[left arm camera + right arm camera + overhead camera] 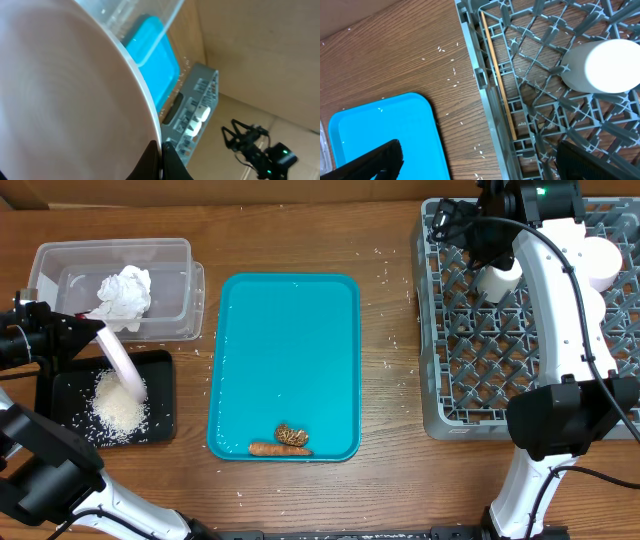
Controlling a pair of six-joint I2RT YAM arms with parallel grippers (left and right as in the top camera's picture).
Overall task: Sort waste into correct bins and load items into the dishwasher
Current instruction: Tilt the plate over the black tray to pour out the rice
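The robot's left gripper needs to release the round white plate on the teal tray's bare far half [288,336] [155,66], past the brown lump.
My left gripper [97,332] is shut on the rim of a round white plate [124,370], held tilted over the flat black tray [160,395]. A heap of white rice [120,410] lies in that tray under the plate's lower edge. In the left wrist view the plate [65,95] fills the left side, with the fingers [172,165] pinched on its edge. A crumpled tissue [124,295] lies in the clear tub [60,260]. A carrot piece [272,448] and a brown lump [291,436] rest on the teal tray [285,340]. My right gripper [465,230] [480,165] stands open over the grey dish rack's [470,380] left edge.
In the rack lie thin wooden chopsticks [497,75] along the left wall, a white cup [605,65] [500,277] and another white dish [603,262]. Loose rice grains [452,75] dot the wooden table between the teal tray [380,135] and the rack.
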